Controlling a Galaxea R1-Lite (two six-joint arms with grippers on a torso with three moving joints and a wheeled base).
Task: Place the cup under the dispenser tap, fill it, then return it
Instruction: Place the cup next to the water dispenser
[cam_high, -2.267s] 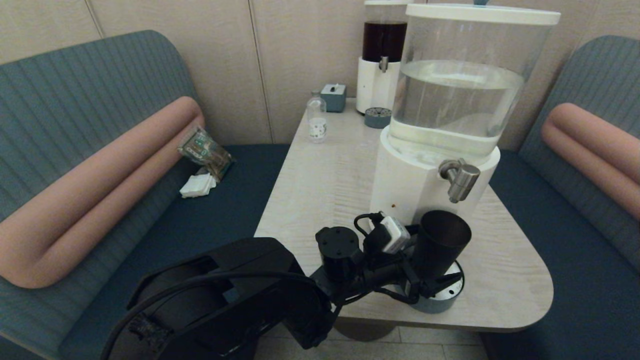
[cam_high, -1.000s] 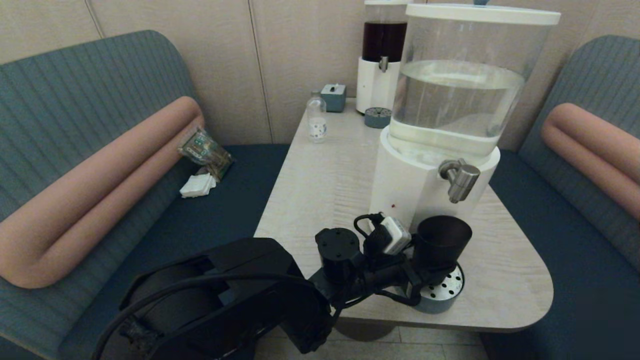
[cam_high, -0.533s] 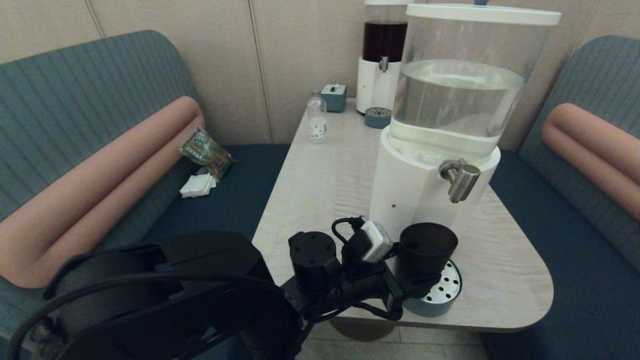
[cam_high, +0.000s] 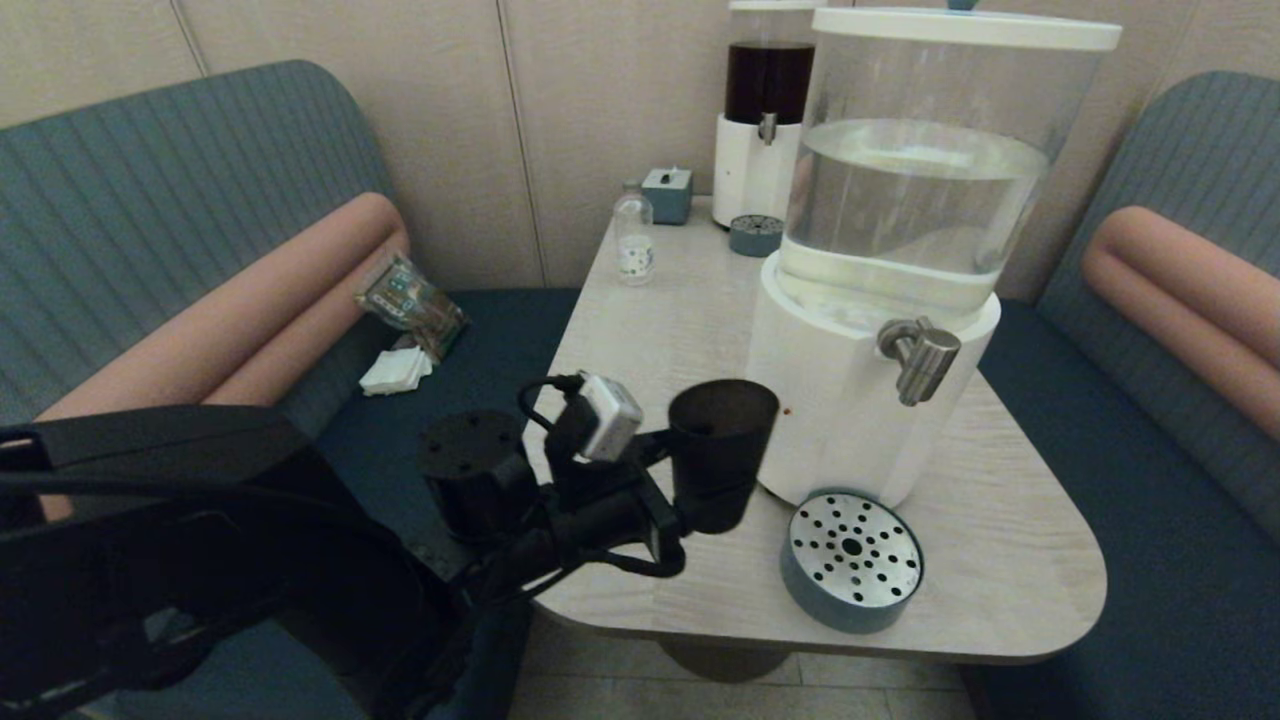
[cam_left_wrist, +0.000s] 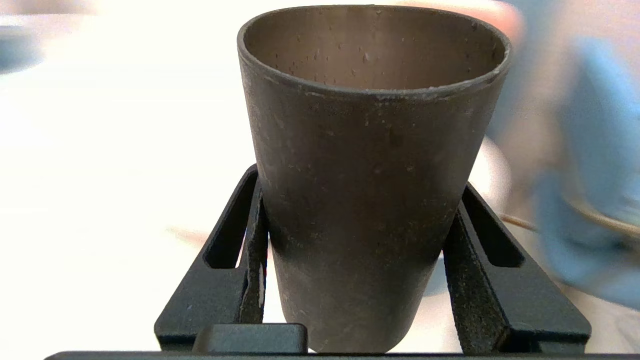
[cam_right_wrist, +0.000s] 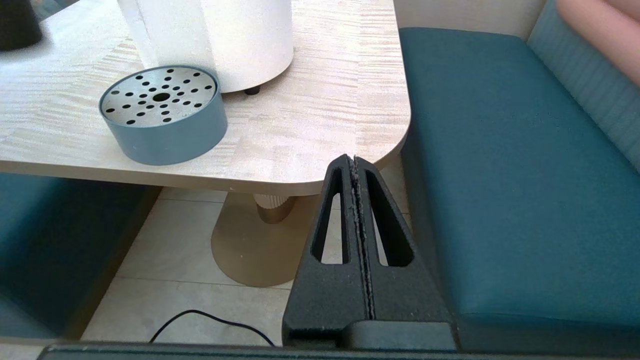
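Observation:
The dark grey cup will go down on the table (cam_high: 599, 442) near the edge facing the napkins, set there by my left gripper.
My left gripper (cam_high: 705, 500) is shut on the lower part of the dark grey cup (cam_high: 720, 450), holding it upright just above the table, left of the white dispenser base (cam_high: 810, 400). In the left wrist view the cup (cam_left_wrist: 370, 165) fills the frame, clamped between both fingers (cam_left_wrist: 252, 240). The brushed-steel dispenser tap (cam_high: 920, 358) sticks out of the base to the cup's right, above the round perforated drip tray (cam_high: 850, 570), which stands bare. My right gripper (cam_right_wrist: 354, 162) is shut and empty, parked below the table's near right corner.
A dark-liquid dispenser (cam_high: 765, 110), a small clear bottle (cam_high: 632, 240), a small blue box (cam_high: 667, 192) and a second drip tray (cam_high: 756, 235) stand at the table's far end. Benches flank the table (cam_high: 640, 340); a packet (cam_high: 410, 300) and napkins lie on the left seat.
My left gripper has carried the cup off the drip tray under the tap, to the left and a little away from me. The tray now stands uncovered. The right arm has not moved.

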